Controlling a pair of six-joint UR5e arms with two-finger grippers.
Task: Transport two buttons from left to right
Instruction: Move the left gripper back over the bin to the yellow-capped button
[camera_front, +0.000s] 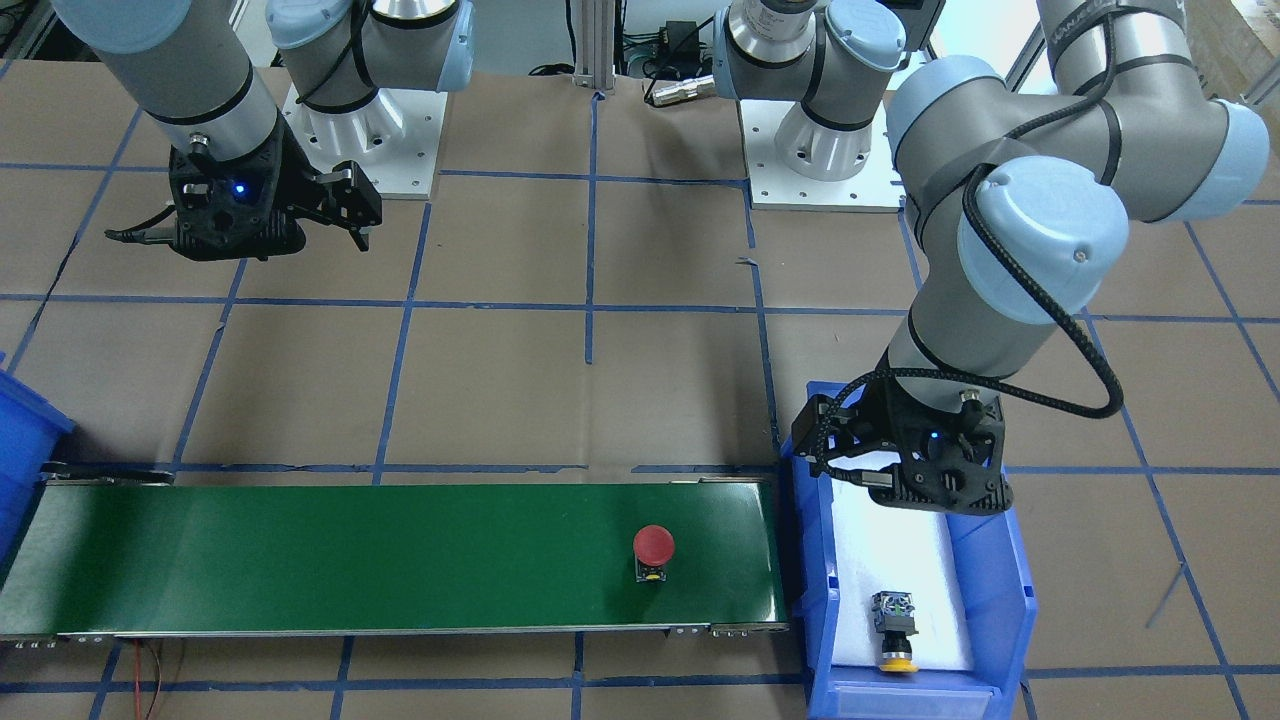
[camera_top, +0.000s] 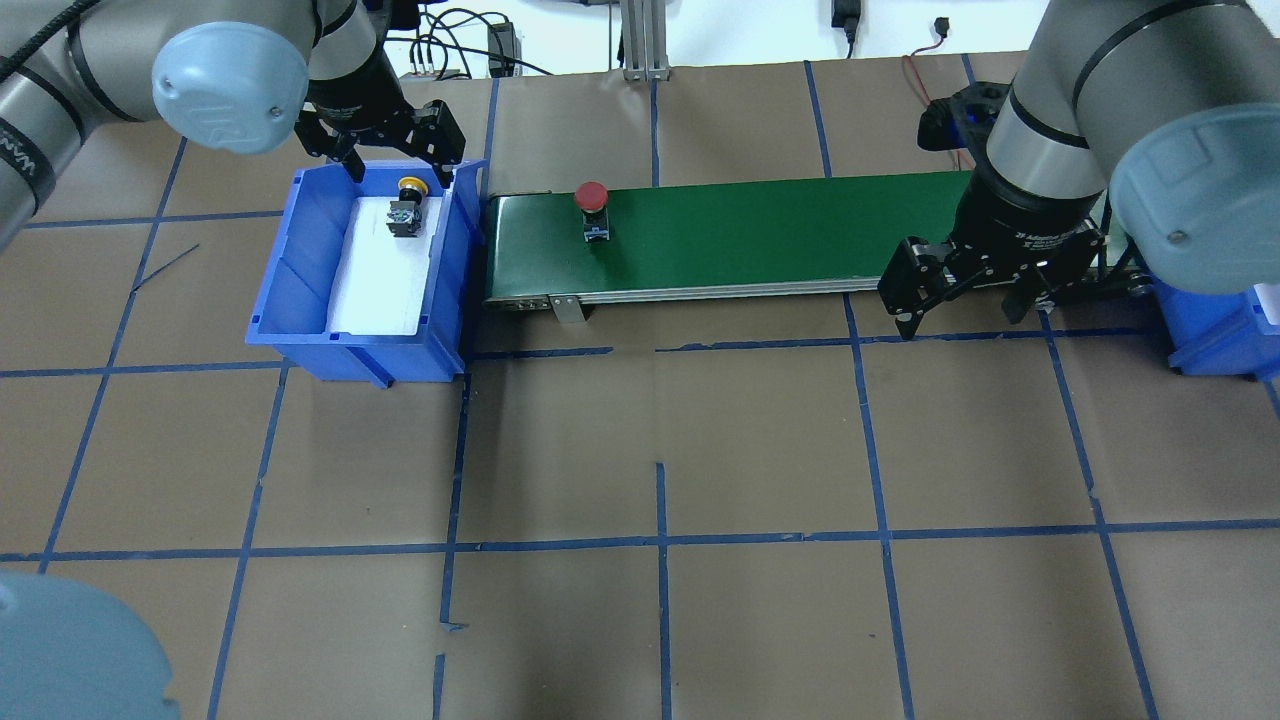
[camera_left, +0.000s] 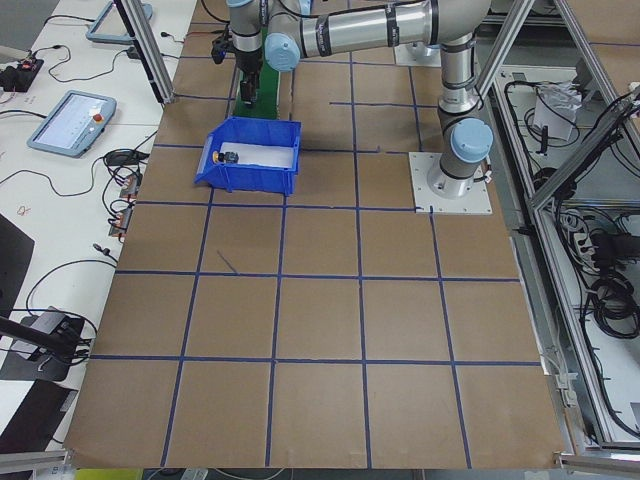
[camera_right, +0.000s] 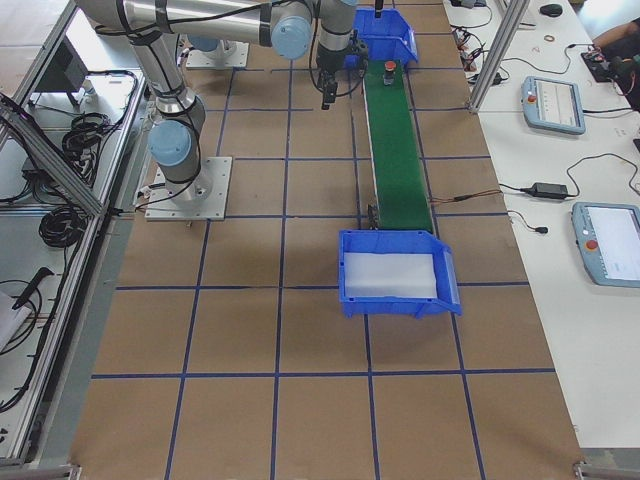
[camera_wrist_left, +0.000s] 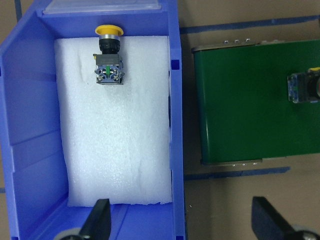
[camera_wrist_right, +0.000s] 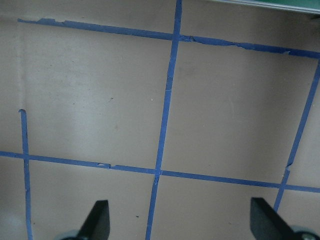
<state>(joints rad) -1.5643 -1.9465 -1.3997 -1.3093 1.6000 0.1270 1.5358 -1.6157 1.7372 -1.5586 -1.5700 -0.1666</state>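
Note:
Next, my left gripper grips the square base (camera_front: 893, 605) (camera_wrist_left: 109, 74) of the yellow-capped button at the end away from its yellow cap.
The red-capped button (camera_top: 590, 200) stands upright on the green conveyor belt (camera_top: 780, 230), near its left end. The yellow-capped button (camera_top: 407, 205) lies on its side on white foam at the far end of the left blue bin (camera_top: 300, 260). My left gripper (camera_top: 395, 165) hangs open above that bin's belt-side wall, not yet over the yellow button (camera_wrist_left: 109, 57) and apart from it, holding nothing. In the left wrist view the red button (camera_wrist_left: 305, 87) shows only partly at the right edge. My right gripper (camera_top: 962, 318) is open and empty above bare table, beside the belt's right end.
A second blue bin (camera_right: 395, 275) with white foam stands past the belt's right end. The brown table (camera_top: 660, 450) carries a grid of blue tape. Tablets and cables lie on side benches beyond the table.

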